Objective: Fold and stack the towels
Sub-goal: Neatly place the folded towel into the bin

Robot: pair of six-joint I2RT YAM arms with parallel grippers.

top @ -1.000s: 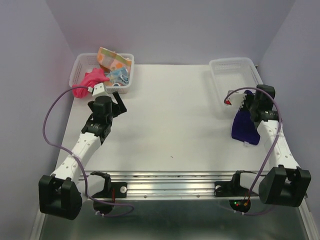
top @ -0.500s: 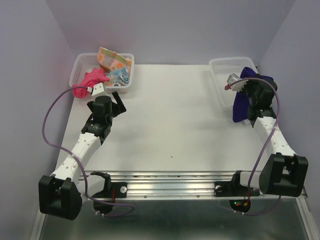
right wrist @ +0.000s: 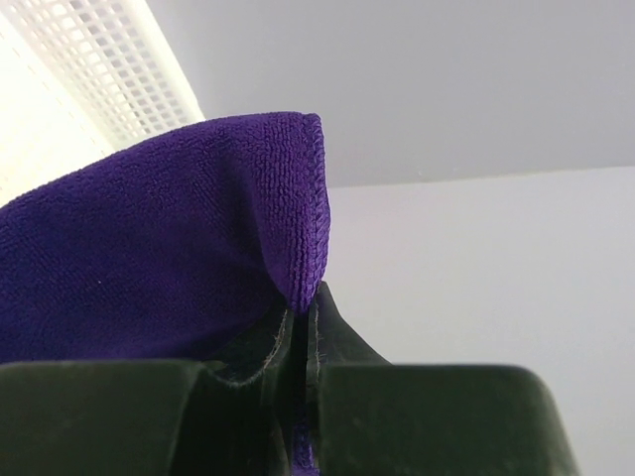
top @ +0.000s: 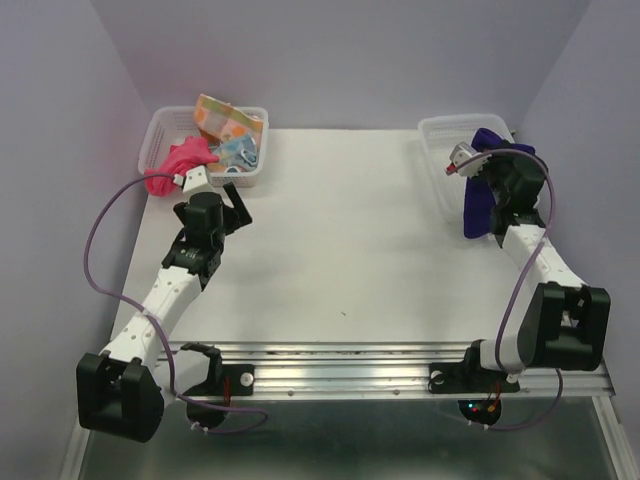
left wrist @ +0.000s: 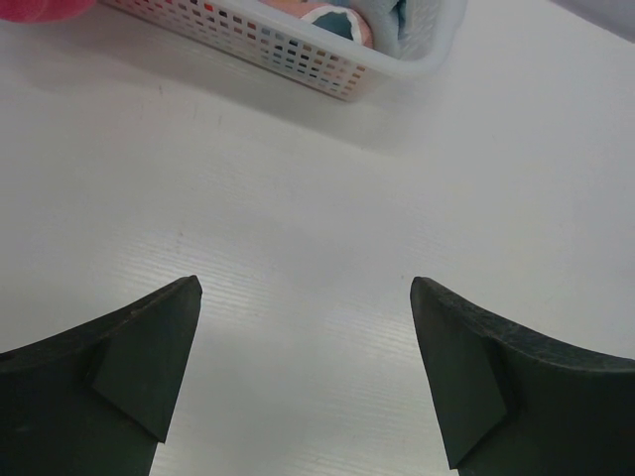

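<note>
My right gripper sets the dark purple towel down next inside the white basket [top: 459, 166] below, by its table-side.
A dark purple towel [top: 480, 205] hangs from my right gripper [top: 492, 145], which is shut on its hemmed edge [right wrist: 316, 228] and raised over the right white basket [top: 440, 135]. The cloth drapes down over the basket's near end. Three more towels sit in the left white basket [top: 160, 135]: a bright pink one [top: 172, 165] spilling over the front rim, a light-blue patterned one [top: 238, 152] and an orange-yellow-pink patterned one [top: 225, 118]. My left gripper [top: 238, 205] stands open just in front of that basket, low over the table, with nothing between its fingers [left wrist: 149, 357].
The left basket's mesh wall [left wrist: 298, 50] fills the top of the left wrist view. Grey walls enclose the white table [top: 340, 240] on three sides. A metal rail [top: 340, 365] runs along the near edge.
My right gripper has lifted the purple towel from the table's right side, up and back over the right basket. The left arm has not moved.
</note>
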